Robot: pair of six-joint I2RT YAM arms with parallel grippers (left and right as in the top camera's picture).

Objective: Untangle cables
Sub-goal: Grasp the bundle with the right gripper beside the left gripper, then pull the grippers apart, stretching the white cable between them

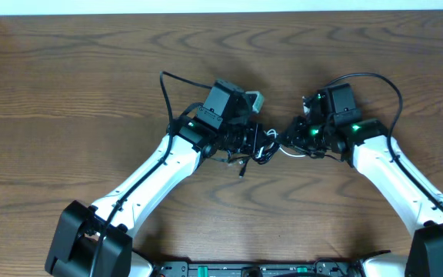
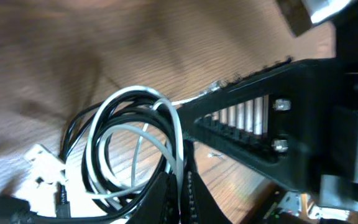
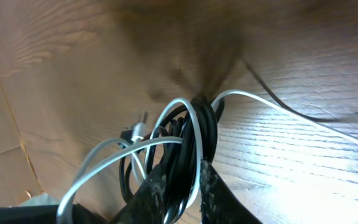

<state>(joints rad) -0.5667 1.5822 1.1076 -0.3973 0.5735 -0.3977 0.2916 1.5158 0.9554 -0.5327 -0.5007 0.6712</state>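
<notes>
The robot's right gripper is pinching the white cable's loop along with the black coils, so it should take hold again of only the black coils (image 3: 209, 129) before the left gripper pulls the white cable.
The cables (image 1: 266, 150) form a small knot of black and white loops at the middle of the table, between my two grippers. My left gripper (image 1: 252, 143) reaches in from the left. In the left wrist view its jaws (image 2: 180, 190) are shut on a white strand, with black and white coils (image 2: 135, 143) fanned out beyond and a white plug (image 2: 42, 163) at the left. My right gripper (image 1: 291, 138) comes in from the right. In the right wrist view it (image 3: 183, 183) is shut on a bunch of black strands and one white loop (image 3: 188, 134). A metal plug tip (image 3: 140, 130) pokes out.
The wooden table (image 1: 91, 77) is bare around the knot. Thick black arm cables arc over each wrist (image 1: 379, 83) (image 1: 164, 91). The right gripper's black body (image 2: 260, 130) fills the right of the left wrist view. A dark base rail (image 1: 260, 269) lines the near edge.
</notes>
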